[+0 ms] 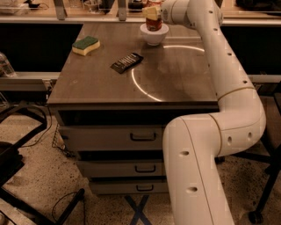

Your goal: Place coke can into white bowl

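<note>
My gripper is going to release the coke can inside the white bowl (158, 30), past the dark snack bag at the far side of the table.
The white bowl (154, 35) stands at the far side of the table (175, 79). The coke can (154, 23) is upright with its lower end inside the bowl. My gripper (152, 12) is right above the bowl at the can's top and appears shut on it. The white arm reaches in from the right and covers the can's right side.
A green and yellow sponge (86, 45) lies at the far left of the table. A dark snack bag (126, 62) lies near the middle. The table has drawers (142, 137) below. Black chair legs stand on the floor at the left.
</note>
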{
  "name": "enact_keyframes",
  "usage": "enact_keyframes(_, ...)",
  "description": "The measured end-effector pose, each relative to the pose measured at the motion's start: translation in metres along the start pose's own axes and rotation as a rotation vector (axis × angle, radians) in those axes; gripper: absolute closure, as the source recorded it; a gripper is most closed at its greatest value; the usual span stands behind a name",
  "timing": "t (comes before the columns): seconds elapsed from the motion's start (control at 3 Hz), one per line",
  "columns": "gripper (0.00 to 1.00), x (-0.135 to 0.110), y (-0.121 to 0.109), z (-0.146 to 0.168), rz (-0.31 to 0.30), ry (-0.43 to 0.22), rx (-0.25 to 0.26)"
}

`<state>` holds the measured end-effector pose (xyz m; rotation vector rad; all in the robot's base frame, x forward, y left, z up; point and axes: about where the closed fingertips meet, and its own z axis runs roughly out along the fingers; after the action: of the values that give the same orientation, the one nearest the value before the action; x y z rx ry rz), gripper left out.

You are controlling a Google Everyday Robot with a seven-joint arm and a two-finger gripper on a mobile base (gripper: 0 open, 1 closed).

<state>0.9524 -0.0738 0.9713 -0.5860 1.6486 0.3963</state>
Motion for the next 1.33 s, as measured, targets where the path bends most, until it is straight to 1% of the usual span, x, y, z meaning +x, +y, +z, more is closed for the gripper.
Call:
enact_keyframes(0.33, 1.0, -0.001, -0.006, 0.005, -0.007, -0.006, 0.036)
enact_keyframes(0.67, 1.0, 0.0, -0.015, 0.01, -0.021, 0.001, 0.086)
enact_keyframes(1.0, 1.0, 0.005, -0.03, 0.01, -0.031, 0.032, 0.159)
enact_keyframes(1.33, 0.97, 0.011, -0.039, 0.01, -0.026, 0.055, 0.202)
